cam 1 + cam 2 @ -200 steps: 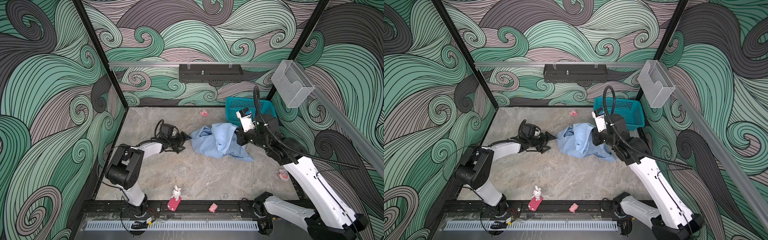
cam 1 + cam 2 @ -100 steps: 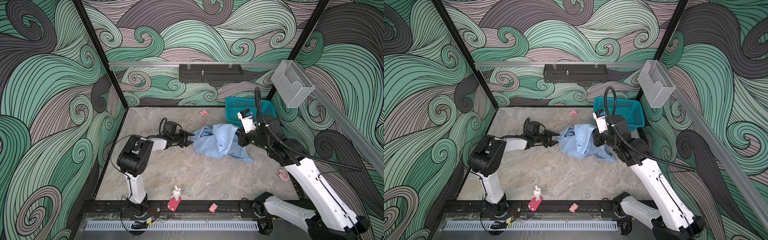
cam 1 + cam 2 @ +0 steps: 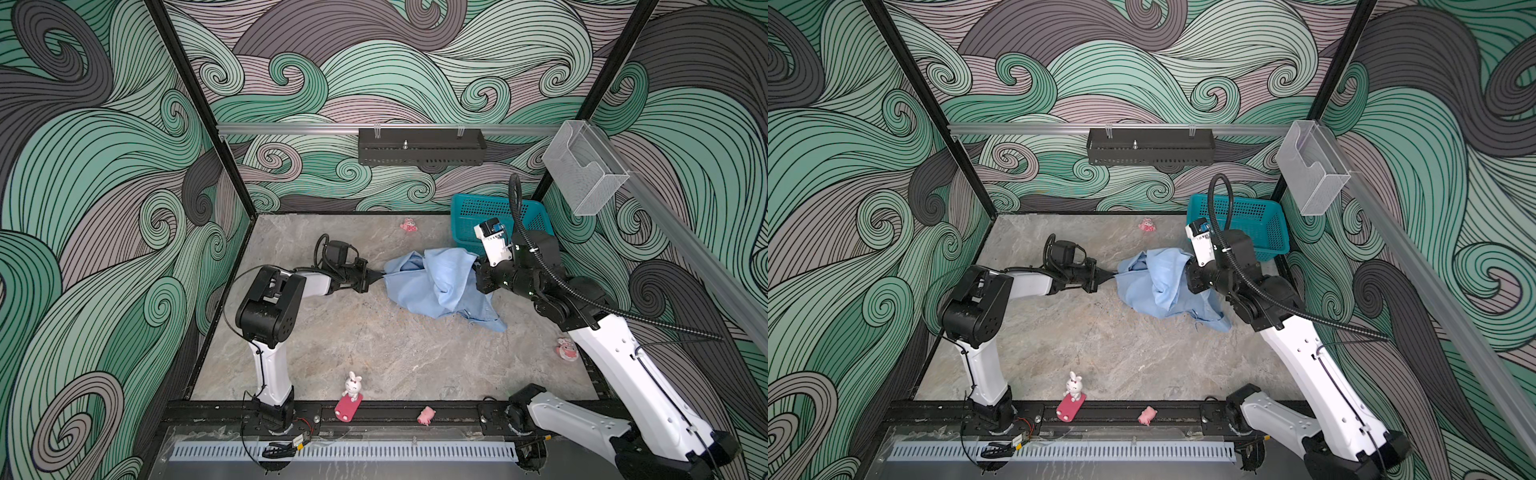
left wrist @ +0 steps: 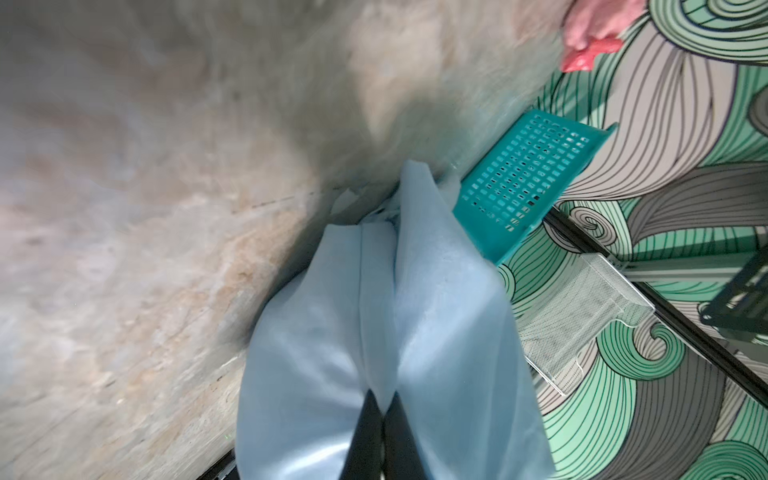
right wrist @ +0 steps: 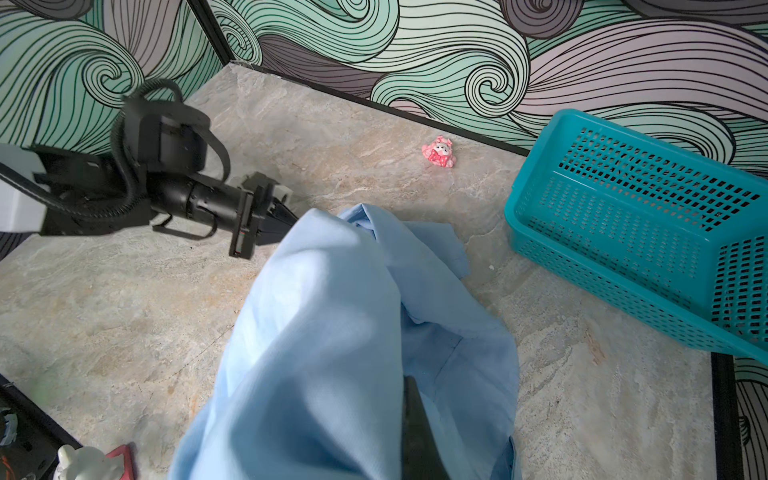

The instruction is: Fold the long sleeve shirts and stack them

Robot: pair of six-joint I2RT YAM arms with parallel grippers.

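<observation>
My left gripper is going to let go of the shirt's edge in the air above the stone table (image 3: 302, 305) behind the bunny, far from the basket.
One crumpled light blue long sleeve shirt (image 3: 428, 286) (image 3: 1154, 286) lies bunched at the back right of the stone table in both top views. My left gripper (image 3: 380, 276) (image 3: 1113, 275) reaches in level from the left. It is shut on the shirt's left edge, and in the left wrist view its black fingertips (image 4: 370, 409) pinch a fold of the cloth (image 4: 436, 311). My right gripper (image 5: 405, 395) is shut on the shirt's right side, lifting the cloth (image 5: 324, 332). The draped cloth covers it except for one dark finger (image 5: 413, 419).
A teal basket (image 3: 490, 212) (image 5: 623, 232) stands right behind the shirt, in the back right corner. Small toys lie around: a pink one (image 3: 408, 225) at the back, a bunny on a red base (image 3: 351, 395) and a pink pig (image 3: 426, 415) on the front rail, another (image 3: 566, 348) by the right arm.
My left gripper has travelled right to the shirt's left edge and closed on it. The right gripper has kept its hold, and the cloth has shifted slightly.
</observation>
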